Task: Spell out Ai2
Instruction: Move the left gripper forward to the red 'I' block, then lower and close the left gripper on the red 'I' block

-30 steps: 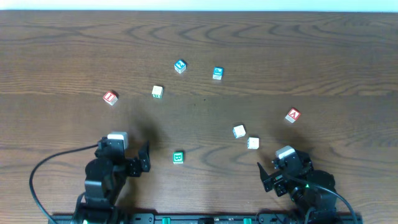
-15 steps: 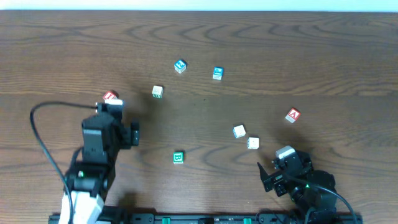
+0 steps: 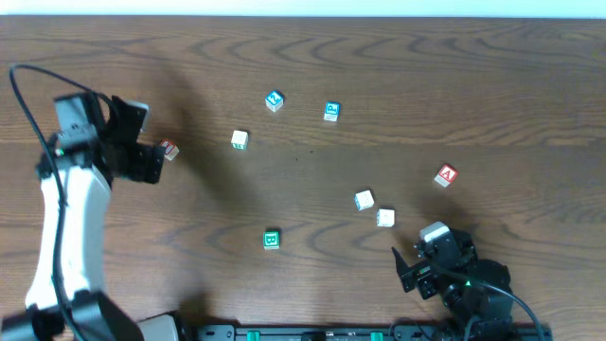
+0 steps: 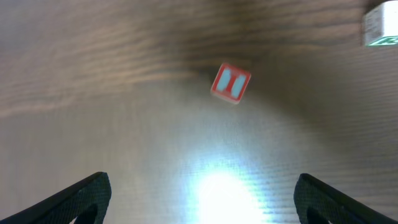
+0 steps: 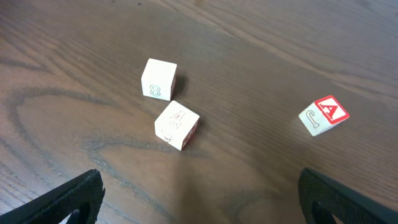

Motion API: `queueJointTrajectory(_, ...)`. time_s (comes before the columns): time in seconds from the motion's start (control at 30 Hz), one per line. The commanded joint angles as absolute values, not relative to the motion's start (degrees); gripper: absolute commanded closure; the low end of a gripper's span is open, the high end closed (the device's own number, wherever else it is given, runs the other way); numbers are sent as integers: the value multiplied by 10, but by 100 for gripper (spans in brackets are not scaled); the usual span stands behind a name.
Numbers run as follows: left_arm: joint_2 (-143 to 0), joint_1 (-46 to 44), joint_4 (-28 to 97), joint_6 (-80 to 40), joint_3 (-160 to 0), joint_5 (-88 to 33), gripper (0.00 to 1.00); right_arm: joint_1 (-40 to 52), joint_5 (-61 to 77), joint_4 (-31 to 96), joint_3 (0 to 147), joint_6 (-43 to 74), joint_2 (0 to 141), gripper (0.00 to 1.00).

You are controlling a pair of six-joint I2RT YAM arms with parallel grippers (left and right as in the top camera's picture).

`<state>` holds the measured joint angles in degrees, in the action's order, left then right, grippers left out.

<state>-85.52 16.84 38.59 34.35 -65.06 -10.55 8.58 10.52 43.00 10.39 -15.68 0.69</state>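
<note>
The red "I" block gives the task's letter "i", so my left gripper will next go to the red "I" block's sides [image 3: 170,151] [image 4: 231,83] and close there.
A red "I" block [image 3: 169,150] lies at the left of the table; in the left wrist view [image 4: 231,83] it lies ahead of the jaws, a little right of centre. My left gripper [image 3: 142,142] is open and empty, just left of that block [image 4: 202,196]. A red "A" block [image 3: 446,175] lies at the right, and shows in the right wrist view [image 5: 323,114]. My right gripper [image 3: 407,268] is open and empty near the front edge [image 5: 202,199]. I cannot tell which block carries a "2".
Two white blocks [image 3: 364,200] [image 3: 384,218] lie just ahead of the right gripper, also seen at the right wrist [image 5: 158,79] [image 5: 177,125]. A white block with green print [image 3: 240,140], a blue block [image 3: 275,100], a teal block [image 3: 331,112] and a green block [image 3: 272,240] lie mid-table.
My left arm has swung out from the front edge to the far left and now hovers beside the red "I" block. The right arm and all blocks have not moved.
</note>
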Motion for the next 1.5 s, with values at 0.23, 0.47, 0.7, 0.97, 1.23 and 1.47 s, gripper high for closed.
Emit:
queueJointTrajectory(0.23,-1029,184,384,472,-741,-266,5,82,110,431,96,-163,3,1)
queueJointTrajectory(0.47,-1111,183,380,489,-769,-266,5,82,110,431,96,-164,3,1)
queueJointTrajectory(0.7,-1128,183,356,489,-771,-266,5,82,110,431,96,-163,3,1)
queueJointTrajectory(0.97,-1128,183,315,489,-771,-268,5,82,110,431,96,-164,3,1)
queueJointTrajectory(1.23,-1129,183,317,461,-770,-269,5,82,110,431,96,-164,3,1)
queueJointTrajectory(1.47,-1135,183,314,419,-770,-287,5,82,110,431,96,-164,3,1)
